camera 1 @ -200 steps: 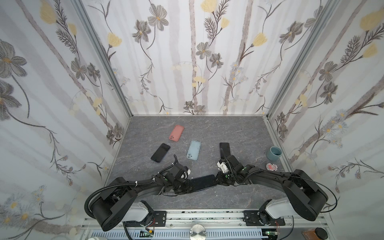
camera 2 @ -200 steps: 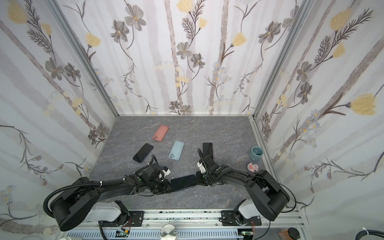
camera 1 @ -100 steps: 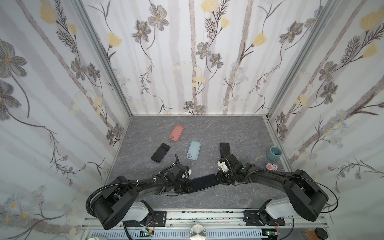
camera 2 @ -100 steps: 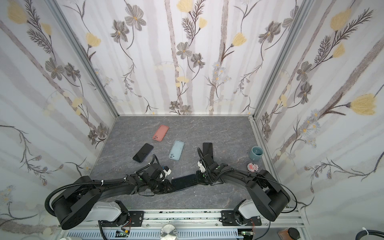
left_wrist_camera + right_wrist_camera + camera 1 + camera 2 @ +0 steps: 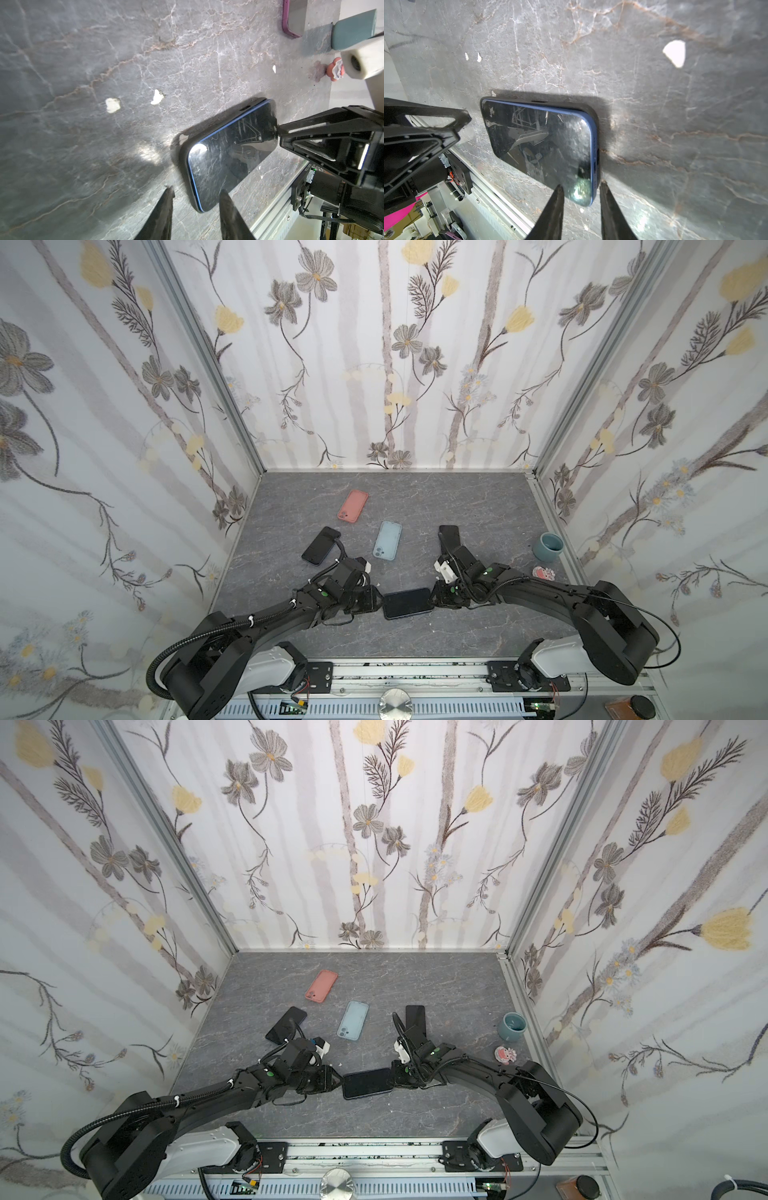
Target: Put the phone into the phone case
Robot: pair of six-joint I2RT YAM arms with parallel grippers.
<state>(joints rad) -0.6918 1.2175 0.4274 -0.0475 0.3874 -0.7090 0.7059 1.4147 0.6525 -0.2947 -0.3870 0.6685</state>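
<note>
The blue edge of the phone sticks up above the case at the far corner, so my right gripper should squeeze that corner while my left gripper pinches the case's other end [image 5: 196, 201].
A dark phone [image 5: 407, 603] [image 5: 368, 1083] with a blue edge lies screen up in a black phone case [image 5: 184, 155] [image 5: 596, 116] near the table's front edge. Along one long side the blue edge shows above the case rim. My left gripper [image 5: 380, 602] [image 5: 197, 190] is at the phone's left end, open, with a phone [image 5: 230, 158] corner between its fingertips. At the right end, my right gripper [image 5: 433, 598] [image 5: 581, 185] is open around the other corner of the phone [image 5: 542, 143]. One of its fingertips [image 5: 602, 184] is close to the blue edge.
Behind lie a pink case [image 5: 353, 506], a light blue case [image 5: 387, 540], a black phone [image 5: 321, 545] and a dark phone [image 5: 449, 535] in a purple case. A blue-green cup [image 5: 548, 546] and a small pink figure [image 5: 544, 573] stand at the right wall. The metal rail [image 5: 415, 668] borders the front.
My left gripper's jaws have spread wider at the phone's left end. The phone, case and right gripper stay almost where they were.
</note>
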